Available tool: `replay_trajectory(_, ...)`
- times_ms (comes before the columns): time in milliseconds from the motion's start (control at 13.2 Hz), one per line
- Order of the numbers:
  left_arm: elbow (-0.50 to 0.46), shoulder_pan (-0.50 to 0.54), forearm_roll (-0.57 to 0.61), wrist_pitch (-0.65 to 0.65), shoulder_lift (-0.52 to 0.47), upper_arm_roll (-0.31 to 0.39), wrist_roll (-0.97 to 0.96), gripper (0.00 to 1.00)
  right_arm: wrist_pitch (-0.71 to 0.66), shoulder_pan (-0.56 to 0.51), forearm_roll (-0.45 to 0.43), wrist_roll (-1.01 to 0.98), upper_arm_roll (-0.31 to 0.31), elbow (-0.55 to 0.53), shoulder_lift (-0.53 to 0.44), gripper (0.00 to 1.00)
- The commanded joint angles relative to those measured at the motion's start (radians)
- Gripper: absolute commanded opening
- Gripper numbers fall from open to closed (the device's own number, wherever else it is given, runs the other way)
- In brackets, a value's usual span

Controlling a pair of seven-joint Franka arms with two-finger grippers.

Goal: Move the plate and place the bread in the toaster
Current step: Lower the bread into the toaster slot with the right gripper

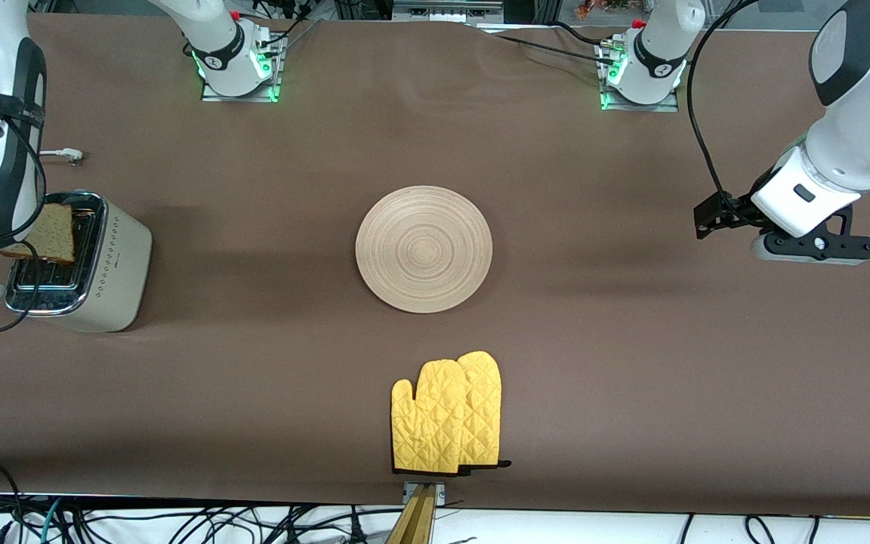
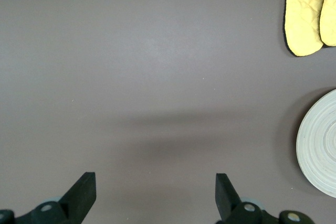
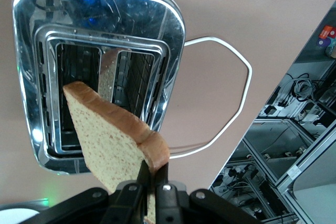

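Observation:
Next, my right gripper lets go of the bread in the toaster slot farther from the looped white cord (image 1: 69, 255) (image 3: 79, 99).
The cream toaster (image 1: 106, 264) stands at the right arm's end of the table, and its chrome top (image 3: 31, 77) with two slots shows in the right wrist view. My right gripper (image 3: 155, 169) is shut on the crust edge of the bread (image 3: 110, 140) and holds the slice tilted just above the slots. The bread also shows in the front view (image 1: 46, 233). The wooden plate (image 1: 424, 249) lies bare mid-table, and its edge shows in the left wrist view (image 2: 320, 145). My left gripper (image 2: 155, 187) is open and empty, and waits above bare cloth at the left arm's end (image 1: 812, 248).
Two yellow oven mitts (image 1: 448, 414) lie near the table's front edge, nearer the camera than the plate; they also show in the left wrist view (image 2: 307, 14). The toaster's white cord (image 3: 231, 108) loops on the cloth beside it, with its plug (image 1: 65, 155) farther from the camera.

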Motion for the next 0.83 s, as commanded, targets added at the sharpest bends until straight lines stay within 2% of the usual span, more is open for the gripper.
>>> replay_trajectory(0, 0.022, -0.005, -0.021, -0.022, 0.005, 0.003, 0.006, 1.00, 0.013, -0.001, 0.030, 0.069, 0.006, 0.006, 0.005, 0.00)
replay_trajectory(227, 0.022, -0.005, -0.021, -0.023, 0.005, 0.003, 0.014, 1.00, 0.015, -0.003, 0.050, 0.160, 0.006, 0.007, 0.005, 0.00)
replay_trajectory(756, 0.022, -0.014, -0.013, -0.022, 0.009, -0.001, 0.006, 1.00, 0.010, -0.018, 0.058, 0.223, -0.007, 0.041, -0.003, 0.00)
